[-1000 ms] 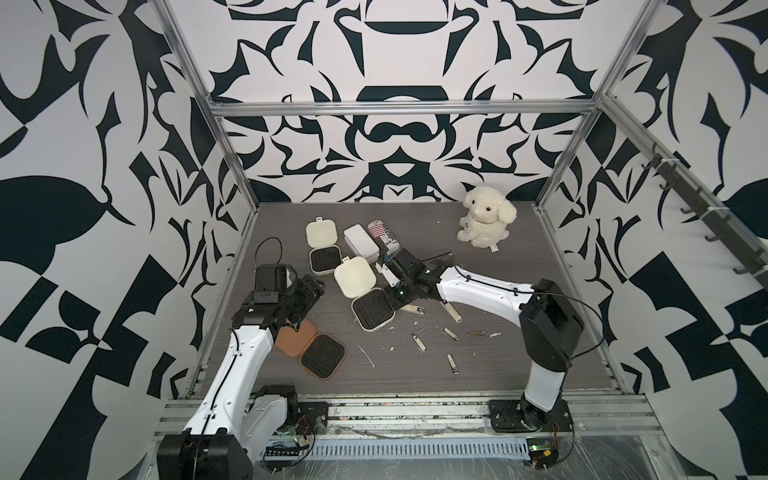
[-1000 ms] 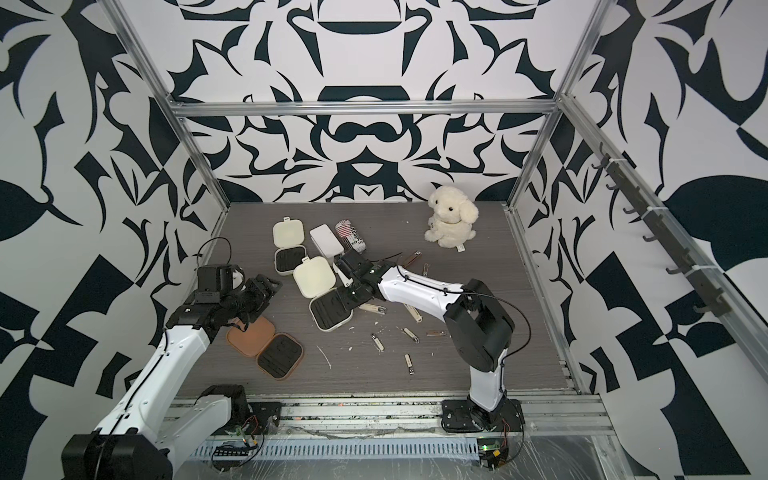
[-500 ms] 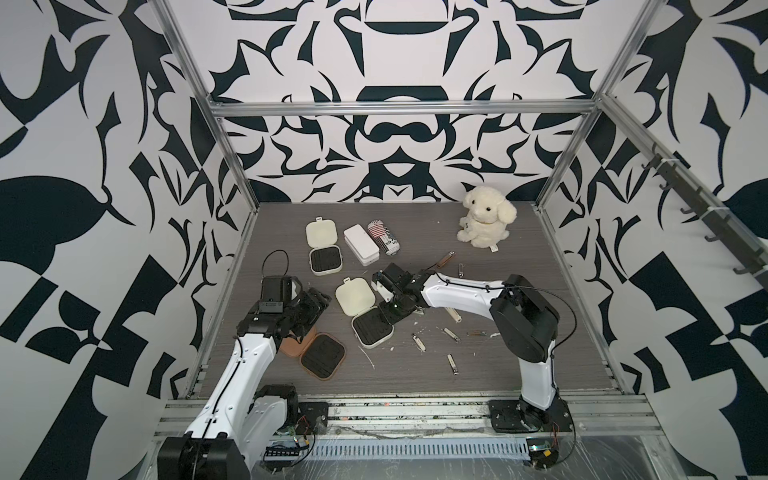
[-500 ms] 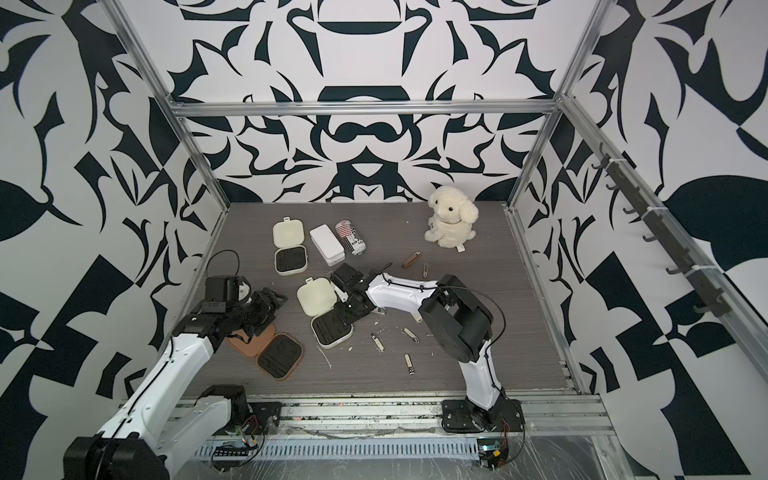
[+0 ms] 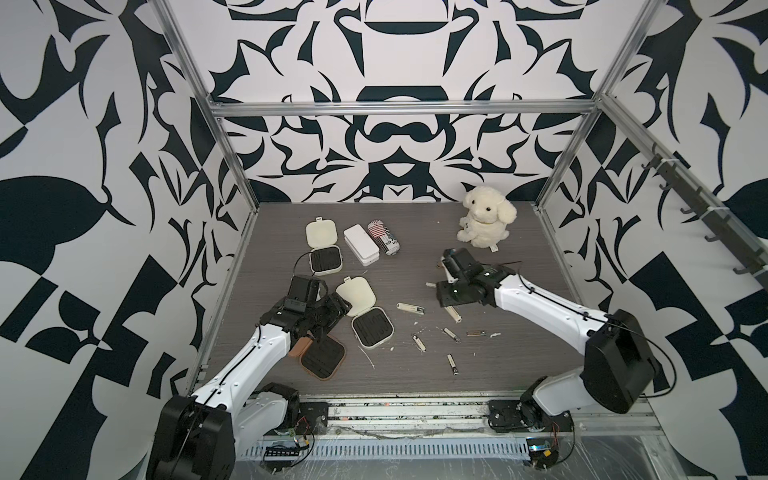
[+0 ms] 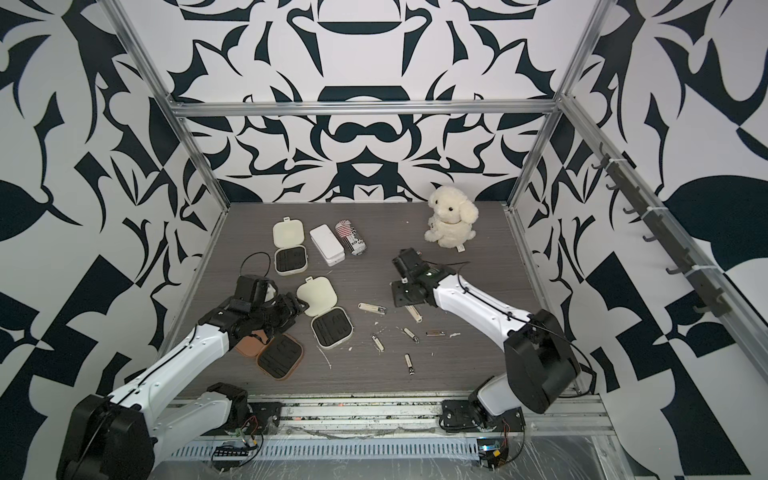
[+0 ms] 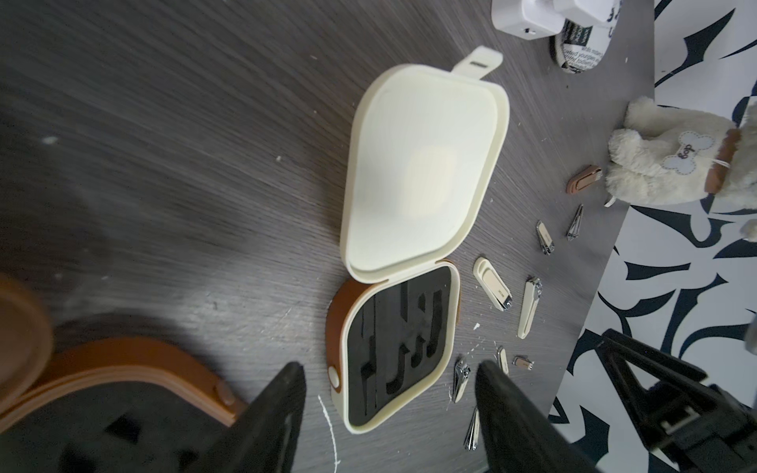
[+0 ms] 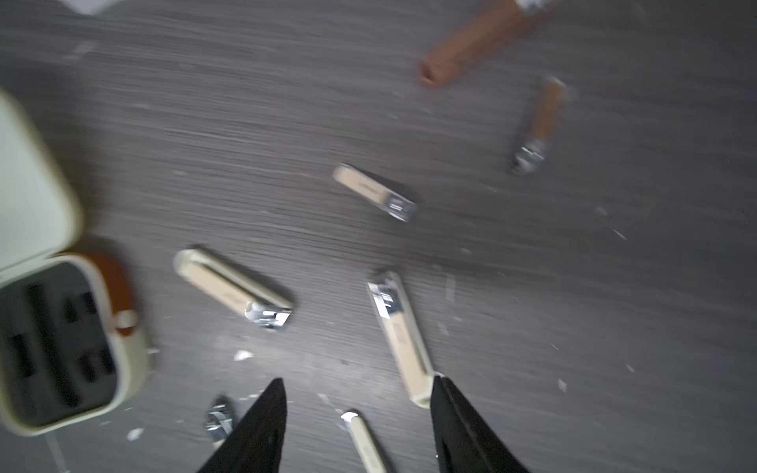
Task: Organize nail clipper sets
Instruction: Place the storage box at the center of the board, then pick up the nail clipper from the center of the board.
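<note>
Next, my right gripper moves next to the large cream clipper beside its fingers and closes on the clipper's body (image 5: pixel 452 310) (image 8: pixel 400 326), just behind the metal head.
Three open nail clipper cases lie on the left of the table: a cream case (image 5: pixel 322 247) at the back, a cream case (image 5: pixel 372 326) in the middle, and a tan-brown case (image 5: pixel 323 357) at the front. Several small clippers (image 5: pixel 410 308) are scattered to the right of them. My left gripper (image 5: pixel 320 332) hovers over the brown case's lid. In the left wrist view the left gripper (image 7: pixel 389 363) is open and empty, facing the middle cream case (image 7: pixel 409 336). My right gripper (image 5: pixel 444 293) is open above loose clippers; one cream clipper (image 8: pixel 403 340) lies by a fingertip (image 8: pixel 446 401).
A plain white box (image 5: pixel 360 245) and a striped can (image 5: pixel 384 237) lie at the back beside the far cream case. A plush dog (image 5: pixel 486 222) sits at the back right. White scraps litter the table among the clippers. Metal frame rails border the table.
The right gripper has opened and drawn back to the right, away from the middle cream case, which slid toward the front. The left gripper has edged over the brown case and narrowed a little.
</note>
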